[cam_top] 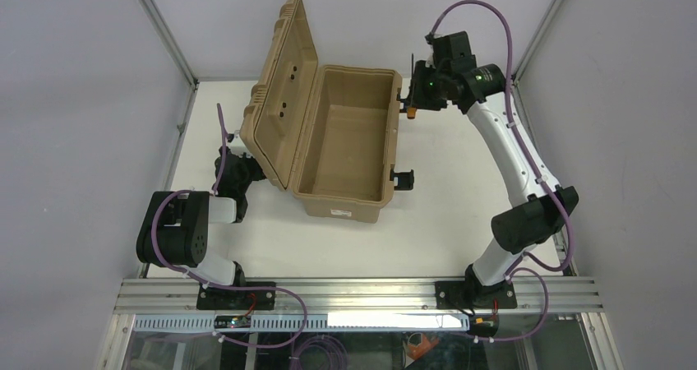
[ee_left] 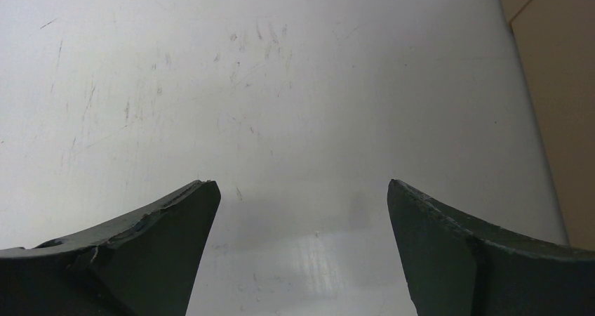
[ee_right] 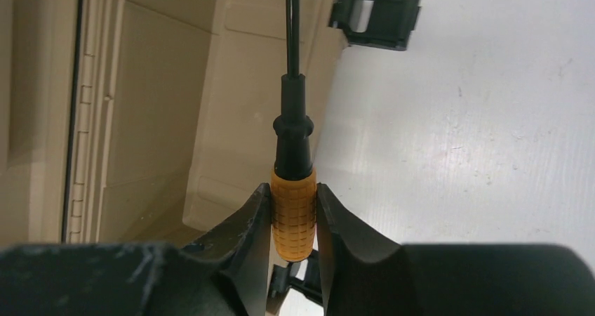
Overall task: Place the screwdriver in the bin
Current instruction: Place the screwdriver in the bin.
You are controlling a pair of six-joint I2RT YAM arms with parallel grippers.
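Next, I set the screwdriver, now held in the air beside the bin, down with my right gripper on the middle of the tan bin's bottom [cam_top: 354,146].
The tan bin [cam_top: 345,144] stands open in the middle of the table, its ribbed lid [cam_top: 279,90] raised on the left and black latches [cam_top: 403,178] on its right side. My right gripper [cam_top: 413,107] is shut on the screwdriver's orange handle [ee_right: 293,214], held in the air just right of the bin's far right corner. The black shaft [ee_right: 292,28] points along the bin's right wall [ee_right: 242,112]. The orange handle shows in the top view [cam_top: 410,114]. My left gripper [ee_left: 302,196] is open and empty over bare table, left of the bin.
White walls and metal frame rails enclose the table on the left, back and right. A black latch [ee_right: 379,14] sticks out from the bin's side over the white table [ee_right: 477,133]. The bin's tan wall [ee_left: 554,84] lies at the right edge of the left wrist view.
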